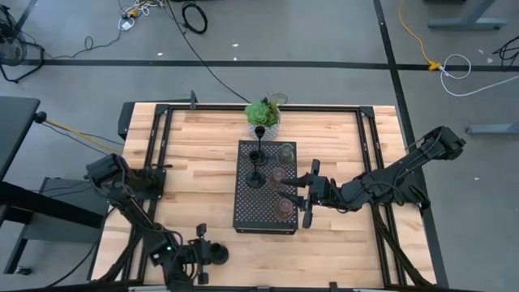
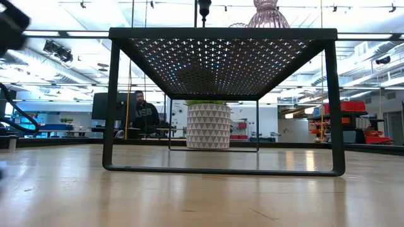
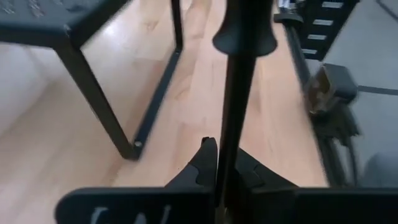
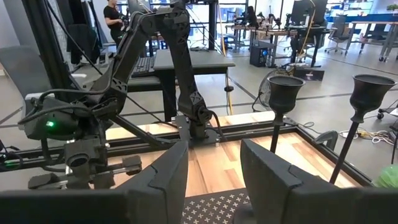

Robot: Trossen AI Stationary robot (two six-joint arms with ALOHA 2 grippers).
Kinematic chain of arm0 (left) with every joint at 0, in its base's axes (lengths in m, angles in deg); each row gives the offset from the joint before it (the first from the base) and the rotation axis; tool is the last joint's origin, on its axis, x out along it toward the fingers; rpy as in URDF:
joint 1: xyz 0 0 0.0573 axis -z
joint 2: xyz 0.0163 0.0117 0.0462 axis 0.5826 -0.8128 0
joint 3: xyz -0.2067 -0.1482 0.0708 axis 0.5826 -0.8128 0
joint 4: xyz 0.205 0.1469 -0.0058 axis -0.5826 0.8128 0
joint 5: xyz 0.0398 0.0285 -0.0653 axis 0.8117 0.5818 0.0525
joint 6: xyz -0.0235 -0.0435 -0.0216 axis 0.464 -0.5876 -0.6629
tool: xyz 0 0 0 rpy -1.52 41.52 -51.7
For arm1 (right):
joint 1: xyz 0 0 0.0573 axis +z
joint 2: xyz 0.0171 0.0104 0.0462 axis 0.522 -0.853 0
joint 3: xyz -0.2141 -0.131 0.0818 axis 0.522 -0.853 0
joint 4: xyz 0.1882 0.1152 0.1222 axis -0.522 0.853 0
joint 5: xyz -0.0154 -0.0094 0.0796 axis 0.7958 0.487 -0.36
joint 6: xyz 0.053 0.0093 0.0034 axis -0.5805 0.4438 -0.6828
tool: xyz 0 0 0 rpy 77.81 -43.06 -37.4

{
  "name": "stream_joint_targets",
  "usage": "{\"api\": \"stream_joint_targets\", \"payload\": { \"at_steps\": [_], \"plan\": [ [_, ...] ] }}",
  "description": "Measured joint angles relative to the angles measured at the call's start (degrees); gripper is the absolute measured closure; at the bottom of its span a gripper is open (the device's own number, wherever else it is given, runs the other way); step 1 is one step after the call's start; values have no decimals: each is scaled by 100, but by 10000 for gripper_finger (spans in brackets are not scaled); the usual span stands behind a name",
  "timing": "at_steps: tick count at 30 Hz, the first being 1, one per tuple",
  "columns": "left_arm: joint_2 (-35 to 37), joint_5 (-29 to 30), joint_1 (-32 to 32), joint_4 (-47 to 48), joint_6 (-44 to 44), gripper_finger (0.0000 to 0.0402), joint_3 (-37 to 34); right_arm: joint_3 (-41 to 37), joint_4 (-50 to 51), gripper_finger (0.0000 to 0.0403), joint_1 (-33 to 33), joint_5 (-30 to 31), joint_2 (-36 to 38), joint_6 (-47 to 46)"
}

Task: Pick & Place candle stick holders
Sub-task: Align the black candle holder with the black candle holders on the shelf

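Next, my left gripper lets go of the black holder on the tray's near part (image 1: 255, 207), next to the nearer pinkish cup.
A black perforated tray (image 1: 243, 212) stands on legs at the table's middle. Two black thin-stemmed holders (image 4: 283, 106) (image 4: 364, 112) stand on its far part. Also on it are a clear glass cup (image 1: 286, 151) and two pinkish cups (image 1: 280, 173) (image 1: 284, 208). My right gripper (image 1: 290, 191) hovers open and empty over the tray's right side, between the two pinkish cups; it also shows in its wrist view (image 4: 214, 155). My left gripper (image 1: 201, 240) is near the table's near edge, shut on a third black holder (image 3: 233, 93). My left gripper pinches the black holder's thin stem (image 3: 225, 177) between its two fingers (image 3: 204, 163). The stem stands across the fingers and rises up from between them, ending in a rounded part (image 3: 244, 31) over the wood. How far back the stem reaches is hidden by the gripper.
A green plant in a white patterned pot (image 1: 263, 115) stands just behind the tray's far end. The tray's legs (image 2: 112, 107) leave open room under it. A black frame (image 1: 162, 130) runs along the table's sides. A person (image 2: 144, 113) sits in the room behind.
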Motion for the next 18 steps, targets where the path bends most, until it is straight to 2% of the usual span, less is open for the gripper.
{"api": "stream_joint_targets", "payload": {
  "at_steps": [4, 11, 15, 18],
  "plan": [
    [149, 2, -140, 46, 603, 394, 238, 0, 42, 257, 0, 0, 0, -2],
    [1006, -322, -219, 254, 1965, 394, 992, 0, 44, 257, 0, -26, 0, -7],
    [1542, -204, -285, 851, 2886, 394, 1484, 0, 46, 257, 1, -34, 0, -7],
    [1816, -67, -683, 1155, 3545, 394, 1732, 0, 39, 257, 2, -54, 0, -9]
  ]
}}
